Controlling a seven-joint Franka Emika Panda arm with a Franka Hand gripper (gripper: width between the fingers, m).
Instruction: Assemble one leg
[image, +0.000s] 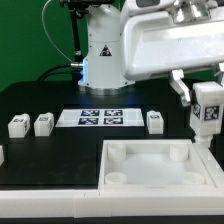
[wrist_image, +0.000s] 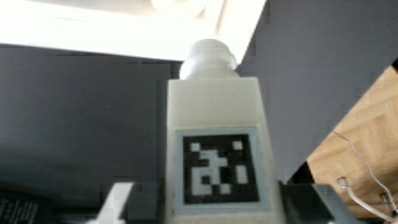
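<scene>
Next, my gripper sets the leg down in the white tray's near corner socket (image: 194, 177), the one that is farthest away from the marker board.
My gripper (image: 206, 100) is shut on a leg (image: 207, 113), a white post with a black-and-white tag, and holds it upright well above the near right corner of the large white tray-like piece (image: 118, 181) with round corner sockets. In the wrist view the leg (wrist_image: 217, 135) fills the middle, its round peg pointing away, with my gripper (wrist_image: 215, 205) closed on both of its sides. Three more legs lie on the black table: two at the exterior view's left (image: 18, 126) (image: 43, 123) and one near the middle (image: 155, 121).
The marker board (image: 102, 118) lies flat on the table between the loose legs. The robot base (image: 103, 55) stands behind it. A green backdrop closes off the back. A wooden surface (wrist_image: 365, 140) shows beside the table in the wrist view.
</scene>
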